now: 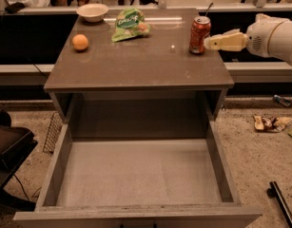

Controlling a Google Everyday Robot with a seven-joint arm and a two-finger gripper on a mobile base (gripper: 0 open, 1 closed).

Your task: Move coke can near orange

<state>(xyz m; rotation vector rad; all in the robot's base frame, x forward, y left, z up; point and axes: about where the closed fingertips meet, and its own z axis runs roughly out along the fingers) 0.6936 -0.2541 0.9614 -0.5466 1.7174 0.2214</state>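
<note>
Next, I close my gripper around the upper half (199, 29) of the red coke can, a little above its middle, to carry it toward the orange.
The red coke can (199, 34) stands upright at the back right of the brown cabinet top (136, 68). The orange (80, 42) lies at the back left of the same top, far from the can. My gripper (208, 42) comes in from the right on its white arm (274, 34), at about the can's mid height. Its pale tip is right against the can's right side. I cannot see whether it touches the can.
A green snack bag (130, 23) and a white bowl (92, 12) sit at the back of the top between the orange and the can. A wide drawer (136, 175) stands open below. Litter (269, 123) lies on the floor at the right, and a black chair (7, 146) is at the left.
</note>
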